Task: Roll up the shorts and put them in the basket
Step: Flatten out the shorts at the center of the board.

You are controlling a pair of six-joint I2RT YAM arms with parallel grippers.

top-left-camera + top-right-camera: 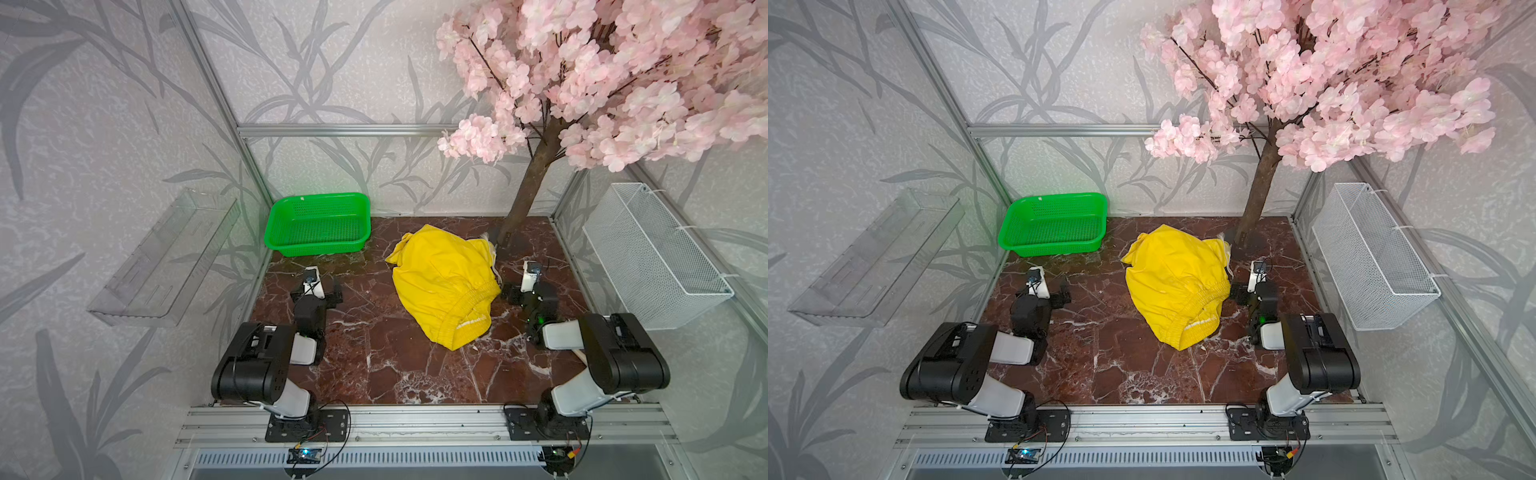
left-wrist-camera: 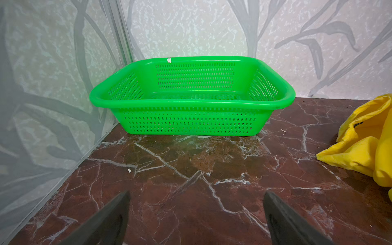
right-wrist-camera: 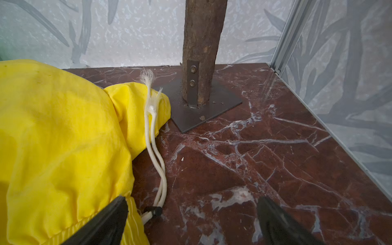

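I should next close my right gripper on the gathered waistband's outer edge (image 1: 489, 306) on the yellow shorts, slightly nearer me than the drawstring.
The bright yellow shorts (image 1: 440, 286) lie crumpled in a mound on the marble table (image 1: 374, 353), right of middle in both top views (image 1: 1173, 282). Their gathered waistband (image 1: 469, 307) faces the front right. A whitish drawstring (image 3: 156, 148) trails off the fabric (image 3: 59, 137) onto the marble. My right gripper (image 3: 192, 199) stands open beside the shorts' right edge (image 1: 524, 291), one finger against the fabric, with bare marble between the jaws. My left gripper (image 2: 196, 194) is open over bare marble, left of the shorts (image 2: 364, 146) and apart from them (image 1: 316, 291).
A green basket (image 1: 318, 224) sits at the back left corner, straight ahead of the left gripper (image 2: 191, 101). A tree trunk (image 1: 528, 187) on a metal base plate (image 3: 203, 106) stands behind the shorts. A white wire basket (image 1: 656, 253) and a clear shelf (image 1: 166, 257) hang on the side walls.
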